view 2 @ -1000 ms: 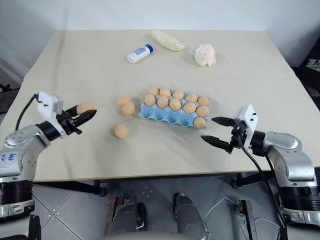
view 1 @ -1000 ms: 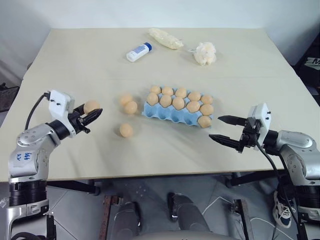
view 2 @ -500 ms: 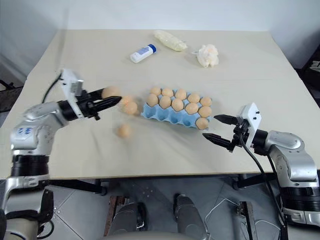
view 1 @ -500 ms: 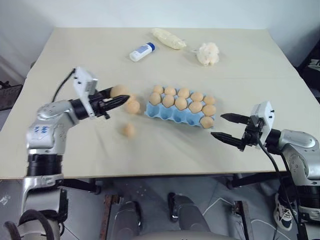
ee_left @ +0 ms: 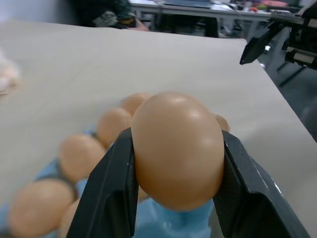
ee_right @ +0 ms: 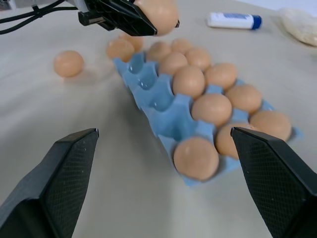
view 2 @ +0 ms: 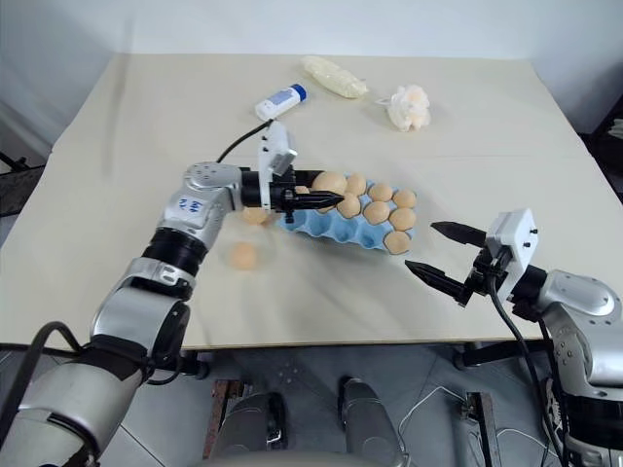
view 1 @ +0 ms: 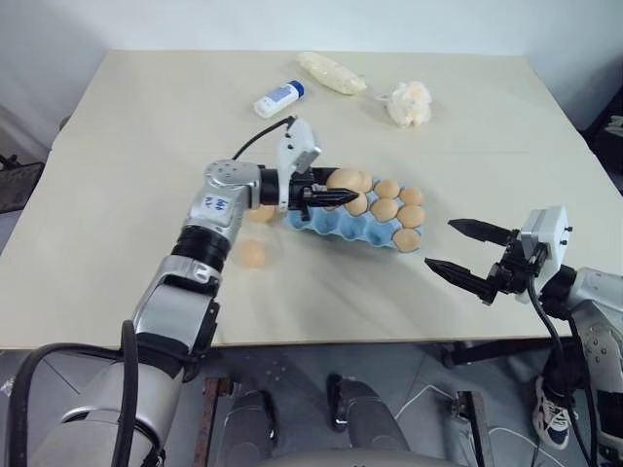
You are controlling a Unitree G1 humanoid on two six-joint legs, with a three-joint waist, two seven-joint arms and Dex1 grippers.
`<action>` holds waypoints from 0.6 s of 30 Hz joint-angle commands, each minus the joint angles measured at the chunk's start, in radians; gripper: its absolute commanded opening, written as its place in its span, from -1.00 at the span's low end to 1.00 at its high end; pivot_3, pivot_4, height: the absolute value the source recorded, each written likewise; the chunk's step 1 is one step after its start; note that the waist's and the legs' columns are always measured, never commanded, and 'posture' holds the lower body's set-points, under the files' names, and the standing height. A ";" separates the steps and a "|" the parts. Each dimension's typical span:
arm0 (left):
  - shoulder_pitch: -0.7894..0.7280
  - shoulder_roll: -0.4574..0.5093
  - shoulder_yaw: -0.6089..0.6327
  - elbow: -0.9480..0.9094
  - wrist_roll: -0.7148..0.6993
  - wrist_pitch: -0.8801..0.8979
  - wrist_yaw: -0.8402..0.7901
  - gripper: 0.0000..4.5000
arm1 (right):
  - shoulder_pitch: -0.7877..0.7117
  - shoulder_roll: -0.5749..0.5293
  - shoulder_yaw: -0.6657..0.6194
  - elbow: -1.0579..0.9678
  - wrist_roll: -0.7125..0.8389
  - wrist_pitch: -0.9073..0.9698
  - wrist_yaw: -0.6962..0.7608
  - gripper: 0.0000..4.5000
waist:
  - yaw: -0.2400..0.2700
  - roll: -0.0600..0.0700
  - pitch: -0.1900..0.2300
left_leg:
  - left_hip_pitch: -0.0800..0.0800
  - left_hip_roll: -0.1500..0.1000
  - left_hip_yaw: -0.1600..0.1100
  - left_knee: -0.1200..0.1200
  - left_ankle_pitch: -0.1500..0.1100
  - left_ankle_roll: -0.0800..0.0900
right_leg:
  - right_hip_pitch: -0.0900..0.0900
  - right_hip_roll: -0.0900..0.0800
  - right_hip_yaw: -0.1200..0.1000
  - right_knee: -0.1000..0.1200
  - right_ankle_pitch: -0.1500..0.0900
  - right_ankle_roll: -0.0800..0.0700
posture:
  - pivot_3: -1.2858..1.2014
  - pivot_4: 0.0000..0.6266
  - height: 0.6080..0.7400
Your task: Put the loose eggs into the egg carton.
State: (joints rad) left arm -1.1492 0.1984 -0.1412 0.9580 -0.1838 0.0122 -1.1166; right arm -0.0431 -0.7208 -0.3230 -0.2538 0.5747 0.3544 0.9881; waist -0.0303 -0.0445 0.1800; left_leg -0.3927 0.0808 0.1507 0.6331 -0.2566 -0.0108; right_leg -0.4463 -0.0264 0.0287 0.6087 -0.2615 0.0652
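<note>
The tan egg, held just above the carton now, goes in the carton's empty near-row cup (view 1: 380, 233) beside the end egg. Next, my left gripper lets go of it there.
My left gripper (view 1: 352, 196) is shut on a tan egg (view 1: 343, 180) and holds it level just above the left end of the light blue egg carton (view 1: 329, 223). In the left wrist view the egg (ee_left: 177, 148) sits squeezed between both black fingers (ee_left: 111, 198). Several eggs fill the carton's back rows. The near row has empty cups (ee_right: 148, 85) and one egg (ee_right: 195, 157) at its right end. One loose egg (view 1: 252, 254) lies on the table left of the carton. Another loose egg (view 1: 261, 213) is partly hidden behind my left arm. My right gripper (view 1: 440, 243) hangs open and empty to the right of the carton.
A white bottle with a blue cap (view 1: 275, 99), a pale wrapped bundle (view 1: 331, 73) and a white fluffy wad (view 1: 409, 102) lie at the far side of the table. The beige table's (view 1: 127, 175) front edge runs just below my right gripper.
My left arm has swung right with the egg, from the table's left side to above the carton. My right gripper has drawn back a little to the right, still open.
</note>
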 commanded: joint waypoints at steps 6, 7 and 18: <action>-0.087 -0.109 -0.010 0.151 0.084 -0.125 -0.062 -0.29 | 0.138 0.030 -0.086 -0.159 0.035 0.019 -0.114 1.00 | 0.000 0.000 0.000 | 0.000 -0.001 0.000 0.001 -0.001 0.000 | 0.000 0.000 0.001 0.000 -0.001 0.000 | 0.03 -0.52 1.00; -0.090 -0.117 -0.011 0.158 0.090 -0.132 -0.068 -0.29 | 0.151 0.031 -0.093 -0.170 0.036 0.020 -0.123 1.00 | 0.000 0.000 0.000 | 0.000 -0.001 0.000 0.001 -0.001 0.000 | 0.000 0.000 0.001 0.000 0.000 0.001 | 0.03 -0.52 1.00; -0.121 -0.172 -0.011 0.251 0.188 -0.162 0.067 -0.29 | 0.212 0.027 -0.113 -0.214 0.049 0.021 -0.179 1.00 | 0.000 -0.001 0.000 | 0.000 -0.003 -0.003 0.005 0.000 0.002 | 0.001 0.001 0.004 0.000 -0.001 0.001 | 0.03 -0.52 1.00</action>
State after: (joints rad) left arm -1.2360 0.0411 -0.1580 1.2069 -0.0085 -0.1368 -1.0766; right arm 0.1695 -0.6932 -0.3997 -0.4316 0.6052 0.3779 0.8171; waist -0.0301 -0.0451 0.1803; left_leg -0.3927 0.0777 0.1483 0.6383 -0.2568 -0.0085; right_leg -0.4454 -0.0257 0.0329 0.6086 -0.2621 0.0659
